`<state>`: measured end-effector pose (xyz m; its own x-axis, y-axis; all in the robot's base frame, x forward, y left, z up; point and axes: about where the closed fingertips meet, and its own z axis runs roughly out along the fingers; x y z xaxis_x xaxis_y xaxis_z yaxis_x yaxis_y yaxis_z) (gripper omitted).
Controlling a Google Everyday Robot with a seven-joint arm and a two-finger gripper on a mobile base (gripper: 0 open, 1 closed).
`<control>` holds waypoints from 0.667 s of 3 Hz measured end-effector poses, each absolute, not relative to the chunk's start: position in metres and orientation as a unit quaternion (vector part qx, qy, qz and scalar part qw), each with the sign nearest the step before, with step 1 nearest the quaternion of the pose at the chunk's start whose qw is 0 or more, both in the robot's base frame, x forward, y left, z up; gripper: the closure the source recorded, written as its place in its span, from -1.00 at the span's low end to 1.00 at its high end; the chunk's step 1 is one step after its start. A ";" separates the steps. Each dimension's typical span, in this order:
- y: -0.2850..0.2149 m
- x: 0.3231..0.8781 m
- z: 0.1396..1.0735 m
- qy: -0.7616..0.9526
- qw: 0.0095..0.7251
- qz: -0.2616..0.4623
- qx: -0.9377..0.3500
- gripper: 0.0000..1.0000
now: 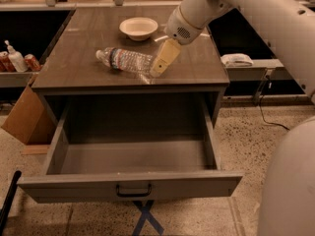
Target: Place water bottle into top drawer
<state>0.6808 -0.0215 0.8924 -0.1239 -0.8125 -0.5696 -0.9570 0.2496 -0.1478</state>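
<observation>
The water bottle's body [145, 66] will be held by my gripper, which will close on it near its bottom end, the end that is away from the white cap.
The water bottle [126, 60], clear and crinkled with a white cap at its left end and a red-blue label band, lies on its side on the cabinet top [98, 38]. The top drawer [133, 185] is pulled open below, with a dark handle [133, 191] on its front panel; nothing shows inside. My gripper [157, 70] hangs from the white arm, its cream fingers [165, 58] pointing down-left, right at the bottle's right end.
A white bowl [138, 28] stands at the back of the cabinet top. A white pump bottle [15, 58] and cans [32, 62] sit on a shelf at left. A cardboard box [24, 117] leans beside the cabinet. A blue tape cross [145, 218] marks the floor.
</observation>
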 end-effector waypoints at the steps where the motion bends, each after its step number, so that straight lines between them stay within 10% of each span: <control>1: -0.009 0.689 0.888 0.742 0.276 0.126 -0.598 -1.00; 2: 0.011 0.710 0.884 0.743 0.276 0.121 -0.598 -1.00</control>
<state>0.7097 0.0111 0.8839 -0.1328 -0.8220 -0.5538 -0.9551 0.2555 -0.1502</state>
